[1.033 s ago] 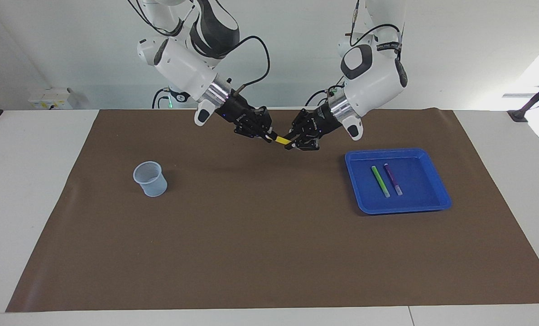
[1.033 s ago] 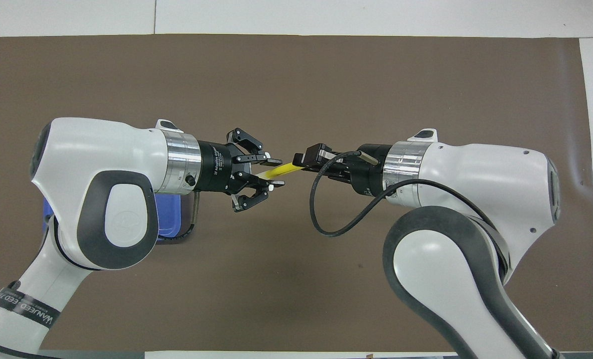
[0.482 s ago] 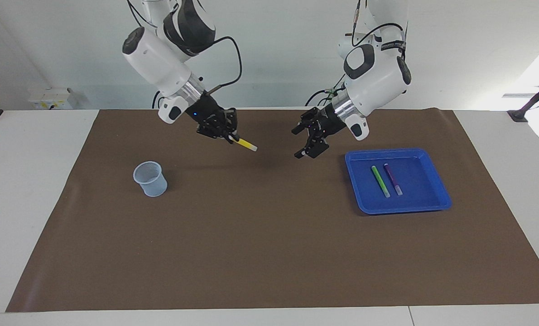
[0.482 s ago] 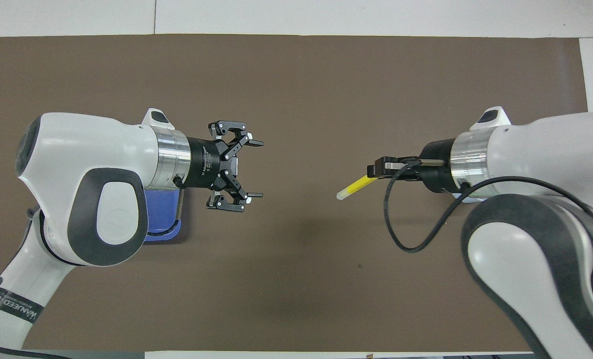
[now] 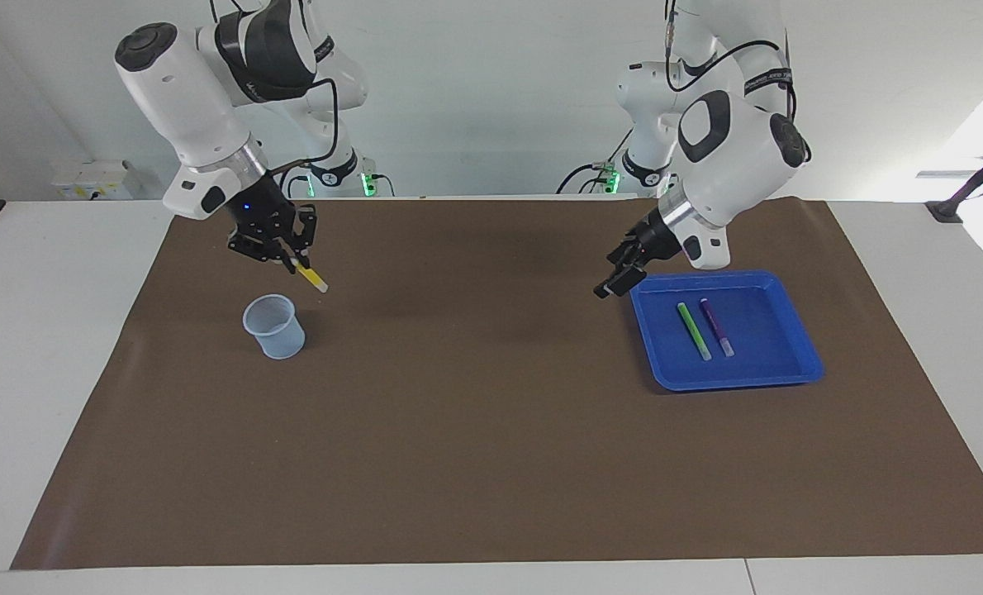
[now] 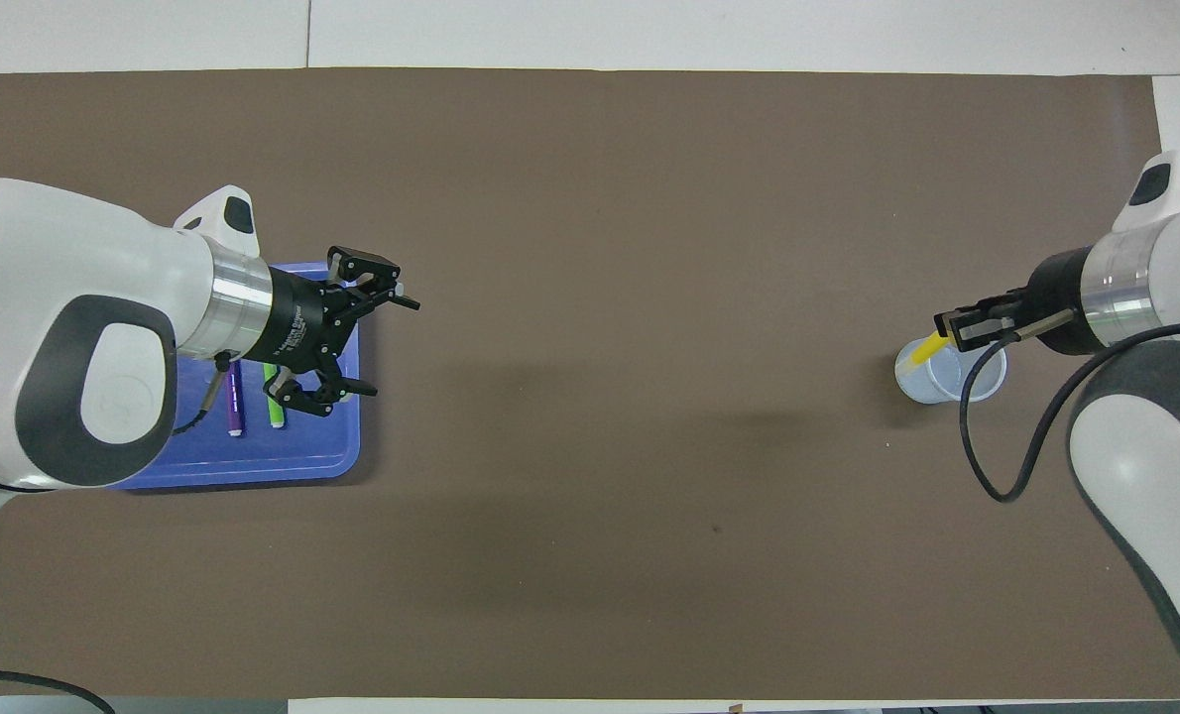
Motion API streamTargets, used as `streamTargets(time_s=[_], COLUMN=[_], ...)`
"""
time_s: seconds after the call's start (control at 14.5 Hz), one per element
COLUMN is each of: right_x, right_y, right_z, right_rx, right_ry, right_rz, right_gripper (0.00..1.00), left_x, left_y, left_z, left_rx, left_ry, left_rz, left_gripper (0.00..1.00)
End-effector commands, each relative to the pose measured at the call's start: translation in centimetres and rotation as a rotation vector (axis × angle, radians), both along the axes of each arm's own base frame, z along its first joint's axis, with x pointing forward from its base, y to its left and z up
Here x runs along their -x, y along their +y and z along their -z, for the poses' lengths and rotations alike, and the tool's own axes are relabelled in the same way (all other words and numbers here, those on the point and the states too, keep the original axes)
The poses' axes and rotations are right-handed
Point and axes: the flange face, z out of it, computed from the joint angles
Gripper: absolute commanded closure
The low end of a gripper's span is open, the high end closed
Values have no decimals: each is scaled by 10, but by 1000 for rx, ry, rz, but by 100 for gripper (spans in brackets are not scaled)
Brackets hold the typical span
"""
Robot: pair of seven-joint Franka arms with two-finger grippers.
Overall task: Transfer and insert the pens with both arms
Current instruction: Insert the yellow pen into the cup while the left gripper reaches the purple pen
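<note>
The robot's right gripper will release the yellow pen inside the clear plastic cup (image 6: 951, 368) and leave it leaning against the cup's side.
My right gripper (image 5: 297, 260) (image 6: 955, 329) is shut on the yellow pen (image 5: 315, 279) (image 6: 928, 348). The pen slants down, its pale tip still just short of the clear plastic cup (image 5: 275, 327) (image 6: 957, 377) at the right arm's end of the mat. The green pen (image 5: 694, 330) (image 6: 276, 411) and the purple pen (image 5: 717, 328) (image 6: 234, 409) lie side by side in the blue tray (image 5: 797, 364) (image 6: 253, 470) at the left arm's end. Open and holding nothing, my left gripper (image 5: 612, 283) (image 6: 389, 345) hangs over the tray's edge toward the mat's middle.
A brown mat (image 5: 491, 446) covers most of the white table (image 5: 62, 347). My two white arms with green-lit bases (image 5: 366, 183) stand at the robots' edge of the table.
One second ago both grippers held the yellow pen over the mat's middle. The left gripper opened and swung back to the tray. The right gripper carried the pen toward the cup.
</note>
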Motion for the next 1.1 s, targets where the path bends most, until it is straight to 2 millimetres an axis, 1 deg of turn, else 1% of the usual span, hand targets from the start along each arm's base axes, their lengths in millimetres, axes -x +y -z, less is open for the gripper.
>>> streamTargets(time_s=[0.0, 0.07, 0.14, 0.28, 0.34, 0.41, 0.48, 0.62, 0.69, 0.76, 0.9, 0.96, 1.03], right_x=[-3, -6, -10, -19, -21, -21, -19, -17, -15, -11, -6, -4, -4], right_y=[-25, -35, -44, -57, -64, -66, -67, -68, -66, -66, -69, -70, -70], right_z=[5, 9, 18, 35, 44, 51, 63, 81, 87, 97, 111, 112, 112], right_rx=[58, 68, 71, 74, 72, 72, 74, 77, 77, 77, 76, 75, 75], right_ry=[9, 5, 14, 13, 26, 27, 21, 8, 11, 21, 24, 30, 30], right_rz=[-77, -86, -98, -106, -105, -99, -98, -90, -87, -84, -80, -76, -76], right_gripper=[100, 100, 100, 100, 100, 100, 100, 100, 100, 100, 100, 74, 38], left_x=[2, 0, -2, -9, -13, -18, -23, -24, -24, -23, -24, -24, -25], left_y=[45, 66, 93, 139, 154, 161, 164, 166, 166, 166, 167, 169, 170], left_z=[7, 16, 25, 37, 45, 52, 61, 73, 79, 84, 104, 121, 129], left_rx=[-57, -81, -124, -184, -203, -242, -283, -359, -376, -385, -407, -422, -430], left_ry=[-90, -124, -155, -205, -222, -239, -246, -270, -286, -303, -328, -310, -313], left_rz=[221, 312, 416, 614, 686, 767, 826, 930, 961, 972, 990, 1024, 1038], left_gripper=[0, 0, 0, 0, 0, 0, 1, 4, 5, 7, 9, 10, 12])
